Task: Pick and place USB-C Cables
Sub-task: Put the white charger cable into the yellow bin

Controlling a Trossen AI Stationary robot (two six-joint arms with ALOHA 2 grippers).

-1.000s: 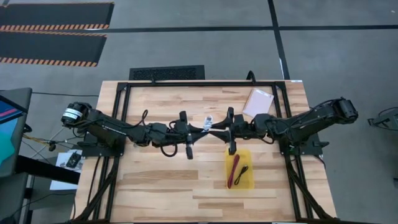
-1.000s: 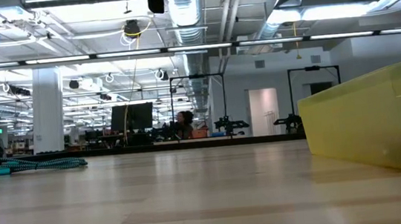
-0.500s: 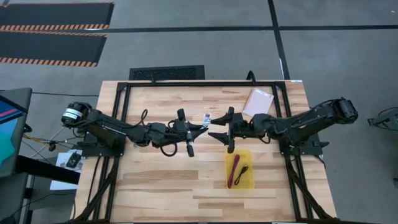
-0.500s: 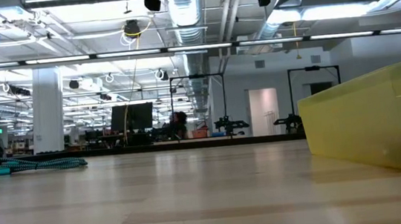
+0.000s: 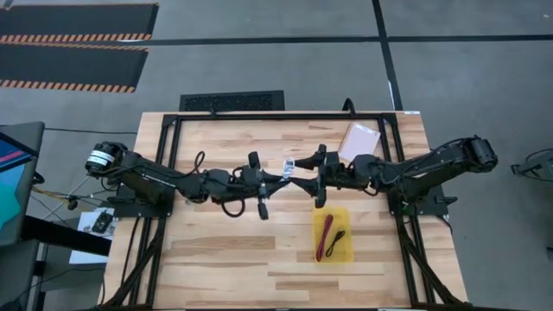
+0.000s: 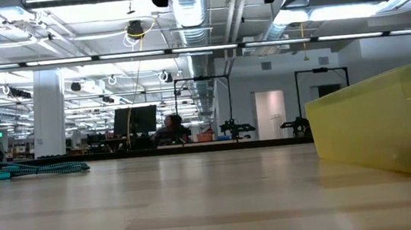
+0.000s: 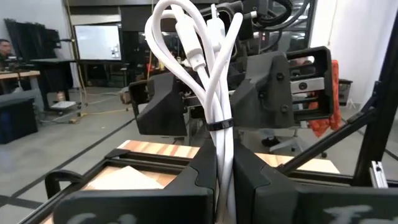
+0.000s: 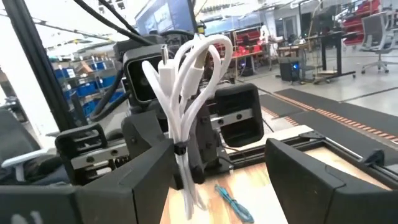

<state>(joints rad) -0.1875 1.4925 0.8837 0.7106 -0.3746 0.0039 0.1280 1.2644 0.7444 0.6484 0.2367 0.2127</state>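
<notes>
The white cable's lower end is in my left gripper, and the yellow tray is closer to my right gripper, which should take the cable by its black tie [image 8: 180, 148].
A white USB-C cable [image 7: 208, 56], folded into a bundle with a black tie, is held above the table's middle by my left gripper [image 5: 283, 175], which is shut on it. My right gripper [image 5: 304, 173] faces it from the right, open, with a finger on either side of the bundle [image 8: 186, 81]. I cannot tell whether they touch it. A red cable [image 5: 326, 235] and a black cable [image 5: 340, 238] lie in the yellow tray [image 5: 333, 256]. A teal cable [image 6: 31, 169] lies on the table. My left gripper pinches the white bundle's lower end, below the black tie [image 7: 222, 163], between its two fingers. The fingers lie level and point toward the table's right. The looped end with the plugs [image 7: 193, 37] sticks out past the fingertips, lifted clear of the table.
A pale pink packet [image 5: 359, 141] lies at the far right of the table. The yellow tray [image 6: 383, 127] sits on the near side of the right arm. Bare wood lies toward the near edge and left of the tray. A black frame rims the table's far side.
My right gripper has opened its fingers wide. It drew back a little toward the table's right, then came in again toward my left gripper and the white bundle. The left gripper has stayed shut on the bundle.
</notes>
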